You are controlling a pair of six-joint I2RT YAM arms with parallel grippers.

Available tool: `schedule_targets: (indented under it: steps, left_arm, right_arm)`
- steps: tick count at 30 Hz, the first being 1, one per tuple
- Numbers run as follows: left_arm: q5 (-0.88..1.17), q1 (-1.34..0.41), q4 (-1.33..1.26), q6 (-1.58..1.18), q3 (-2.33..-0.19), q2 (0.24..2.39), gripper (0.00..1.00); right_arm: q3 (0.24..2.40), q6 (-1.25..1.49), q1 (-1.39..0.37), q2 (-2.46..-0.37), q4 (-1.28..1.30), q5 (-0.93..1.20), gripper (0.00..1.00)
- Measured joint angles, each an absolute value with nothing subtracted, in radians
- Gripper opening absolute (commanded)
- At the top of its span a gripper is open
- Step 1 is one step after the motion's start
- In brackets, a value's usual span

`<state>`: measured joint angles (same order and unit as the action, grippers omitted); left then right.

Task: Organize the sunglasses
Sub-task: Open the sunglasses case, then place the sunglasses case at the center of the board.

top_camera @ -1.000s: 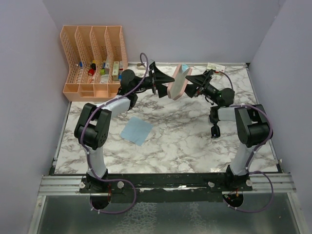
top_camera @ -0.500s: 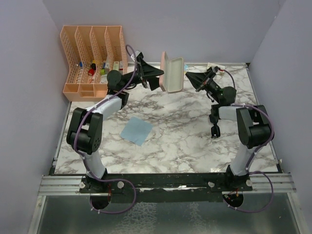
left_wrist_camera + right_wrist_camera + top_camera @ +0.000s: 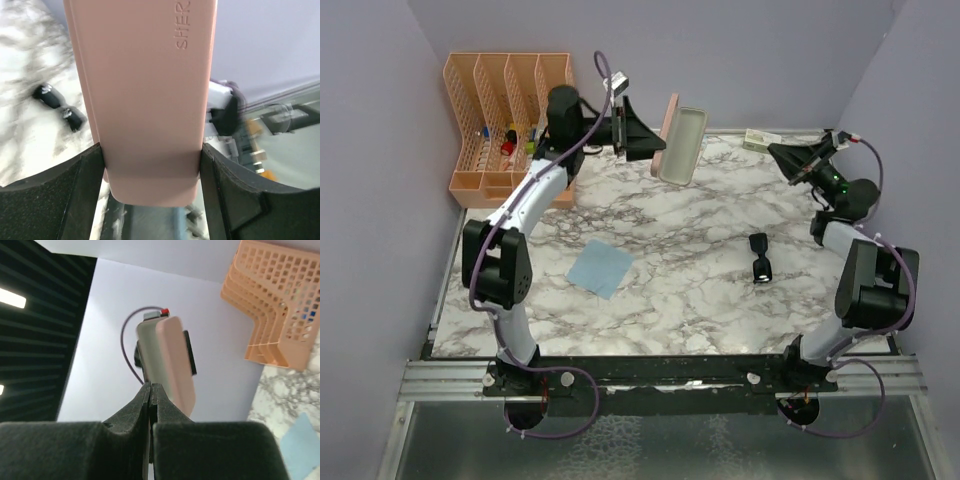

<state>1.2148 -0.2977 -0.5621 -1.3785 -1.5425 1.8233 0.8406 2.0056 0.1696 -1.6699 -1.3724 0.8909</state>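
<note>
Next, I set the open pink case on the marble (image 3: 683, 252) between the light blue cloth and the sunglasses, using my left gripper.
The sunglasses (image 3: 758, 257) lie folded on the marble right of centre, small and black; the left wrist view shows them too (image 3: 59, 105). My left gripper (image 3: 655, 146) is raised at the back of the table, its jaws closed on the end of the pink case (image 3: 681, 145), which hangs open with its pale inside showing. That case fills the left wrist view (image 3: 145, 75) between the two fingers (image 3: 89, 172). My right gripper (image 3: 778, 152) is at the back right, shut and empty, pointing toward the case (image 3: 172, 360), well apart from it.
A light blue cloth (image 3: 600, 267) lies flat on the left half of the table. An orange file organizer (image 3: 510, 120) with small items stands at the back left corner. A small pale box (image 3: 762, 138) lies at the back edge.
My right gripper has let go of the case, shut, and drawn back to the right. The left arm has lifted the case up and back, now opened.
</note>
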Motion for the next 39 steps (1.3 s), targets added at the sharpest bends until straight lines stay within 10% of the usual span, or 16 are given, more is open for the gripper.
schedule_targets:
  steps: [5,13,27,39]
  left_arm:
    - [1.049,-0.324,0.315,-0.641,-2.125,2.036,0.00]
    - [0.750,-0.411,0.949,-0.067,-2.298,2.170,0.00]
    - [0.782,-0.487,1.357,0.677,-2.289,2.201,0.00]
    - [0.796,-0.519,1.397,0.789,-2.284,2.310,0.00]
  right_arm:
    - [0.928,1.885,0.281,-1.551,-1.155,1.037,0.01]
    - [0.920,1.748,0.291,-1.465,-0.930,1.155,0.01]
    - [0.865,1.561,0.303,-1.431,-0.676,1.247,0.01]
    - [0.985,0.951,0.303,-1.424,0.222,1.257,0.01]
